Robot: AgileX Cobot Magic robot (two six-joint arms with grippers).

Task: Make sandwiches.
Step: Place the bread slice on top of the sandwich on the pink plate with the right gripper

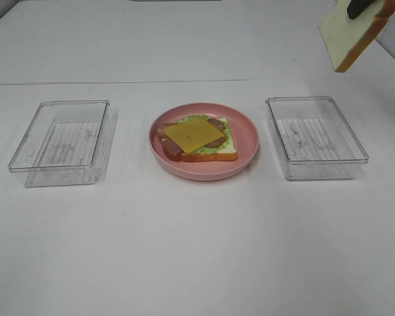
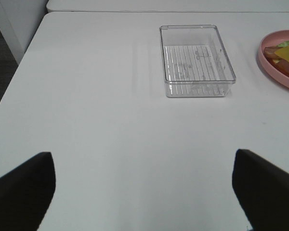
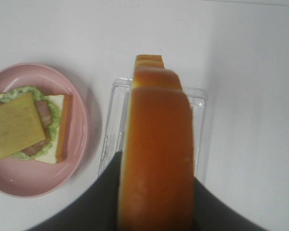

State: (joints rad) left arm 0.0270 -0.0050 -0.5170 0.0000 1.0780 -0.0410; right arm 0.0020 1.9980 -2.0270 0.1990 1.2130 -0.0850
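Observation:
The bread slice in my right gripper will be let go on top of the yellow cheese slice (image 1: pixel 198 131) (image 3: pixel 20 124) on the round pink plate.
An open sandwich (image 1: pixel 199 139) lies on the round pink plate (image 1: pixel 247 131) at the table's middle: a bread slice, green lettuce, reddish-brown bacon and a yellow cheese slice (image 1: pixel 193 133) on top. It also shows in the right wrist view (image 3: pixel 31 125). My right gripper (image 1: pixel 363 6) is shut on a second bread slice (image 1: pixel 351 29), held high above the table at the far right; its orange-brown crust (image 3: pixel 156 154) fills the right wrist view. My left gripper (image 2: pixel 144 185) is open and empty, high over bare table left of the left tray.
Two clear plastic trays stand beside the plate, one on the left (image 1: pixel 62 141) and one on the right (image 1: pixel 315 136); neither holds anything. The left tray (image 2: pixel 196 60) and the plate's rim (image 2: pixel 274 67) show in the left wrist view.

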